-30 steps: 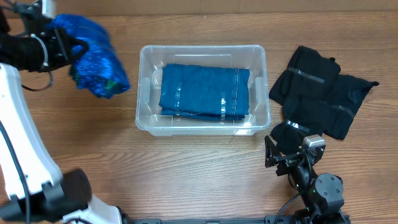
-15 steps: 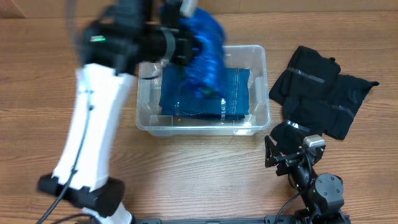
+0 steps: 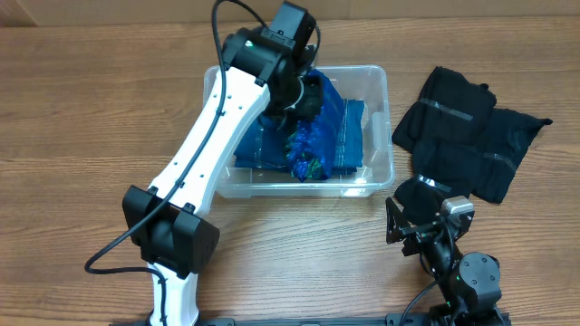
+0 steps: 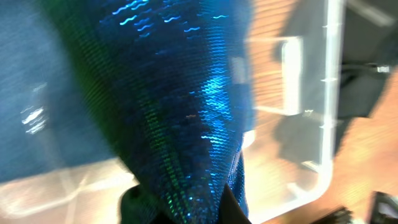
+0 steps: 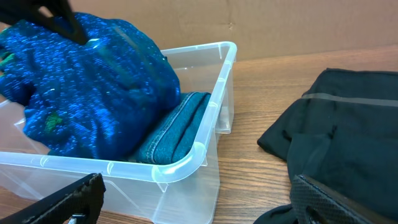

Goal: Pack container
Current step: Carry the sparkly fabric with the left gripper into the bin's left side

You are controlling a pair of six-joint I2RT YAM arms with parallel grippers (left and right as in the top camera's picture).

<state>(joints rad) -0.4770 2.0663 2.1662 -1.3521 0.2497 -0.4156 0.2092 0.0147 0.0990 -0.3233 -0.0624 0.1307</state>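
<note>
My right gripper should next move to the near side of the black garments (image 3: 466,182) (image 5: 348,180) next to the clear plastic container and close there.
The clear plastic container (image 3: 376,86) sits mid-table with folded blue denim (image 3: 349,136) lying in it. My left gripper (image 3: 304,91) is shut on a shiny blue sequined cloth (image 3: 308,145) and holds it inside the container, over the denim. The left wrist view shows the sequined cloth (image 4: 180,93) hanging from the jaws (image 4: 186,208) above the container wall (image 4: 329,112). My right gripper (image 3: 421,226) is open and empty on the table in front of the container's right corner. The right wrist view shows the container rim (image 5: 205,146), the sequined cloth (image 5: 93,81) and the denim (image 5: 177,134).
A pile of black garments (image 3: 471,136) lies on the wooden table right of the container; it also shows in the right wrist view (image 5: 336,137). A cardboard wall (image 5: 280,25) stands behind the table.
My left arm swung from the far left of the table to over the container, carrying the sequined cloth, and lowered it onto the denim. The right arm has not moved.
</note>
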